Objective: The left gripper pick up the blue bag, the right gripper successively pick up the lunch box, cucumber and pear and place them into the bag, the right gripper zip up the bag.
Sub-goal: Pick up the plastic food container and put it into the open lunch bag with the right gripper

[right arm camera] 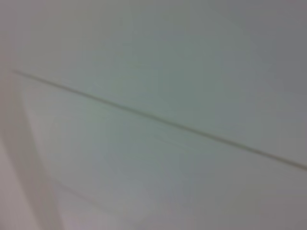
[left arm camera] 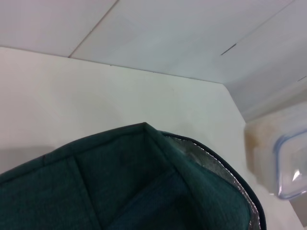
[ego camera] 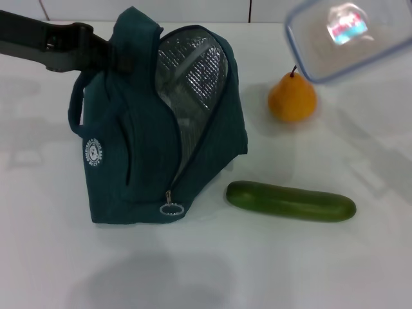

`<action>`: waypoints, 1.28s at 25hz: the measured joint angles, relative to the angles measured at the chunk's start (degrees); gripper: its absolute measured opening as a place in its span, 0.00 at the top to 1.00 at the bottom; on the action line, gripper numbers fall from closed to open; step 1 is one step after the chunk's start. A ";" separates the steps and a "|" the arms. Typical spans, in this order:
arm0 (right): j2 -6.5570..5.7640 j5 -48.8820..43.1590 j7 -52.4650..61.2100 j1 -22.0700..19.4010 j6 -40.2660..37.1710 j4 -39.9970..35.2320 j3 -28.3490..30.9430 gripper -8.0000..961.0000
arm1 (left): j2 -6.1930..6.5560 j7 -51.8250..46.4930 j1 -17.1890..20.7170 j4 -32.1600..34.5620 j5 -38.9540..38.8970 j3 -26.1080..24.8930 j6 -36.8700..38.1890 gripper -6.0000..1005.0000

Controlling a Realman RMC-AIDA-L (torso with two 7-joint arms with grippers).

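Observation:
My right gripper has a drop spot inside the blue bag's opening (ego camera: 205, 110). It will let go of the lunch box there, down against the silver lining.
The blue bag (ego camera: 141, 161) stands on the white table, its mouth unzipped and the silver lining showing. My left gripper (ego camera: 117, 56) reaches in from the left and is shut on the bag's top by the handles. The bag's upper edge (left arm camera: 120, 182) fills the lower part of the left wrist view. The lunch box (ego camera: 351, 35) hangs in the air at the upper right, above the pear (ego camera: 292, 96), and its corner (left arm camera: 283, 163) also shows in the left wrist view. The cucumber (ego camera: 290, 201) lies on the table to the right of the bag. My right gripper is out of view.
The zip's ring pull (ego camera: 171, 208) hangs low on the bag's front edge. A white tiled wall (right arm camera: 153, 120) is all the right wrist view shows. Bare table (ego camera: 212, 270) lies in front of the bag and cucumber.

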 joint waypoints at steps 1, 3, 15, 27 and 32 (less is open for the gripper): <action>0.00 0.14 0.28 1.38 0.04 0.01 -0.07 0.89 | 0.00 0.02 -0.03 -0.01 0.00 0.00 0.00 0.95; 0.02 0.23 0.67 4.65 0.24 -0.02 -0.23 0.89 | -0.01 0.02 -0.06 -0.01 -0.05 0.00 0.00 0.95; 0.05 7.09 1.64 13.69 7.91 -2.71 -15.77 0.87 | -2.28 0.12 -1.51 -0.12 -0.08 0.00 -0.08 0.95; 0.05 13.57 -0.04 7.17 16.84 -7.41 -31.97 0.86 | -2.24 0.23 -0.97 -0.41 -2.16 -0.14 -0.37 0.95; 0.05 13.37 -0.52 6.03 18.12 -7.49 -34.79 0.86 | -2.32 0.43 -0.93 -0.80 -2.19 -0.07 -0.37 0.95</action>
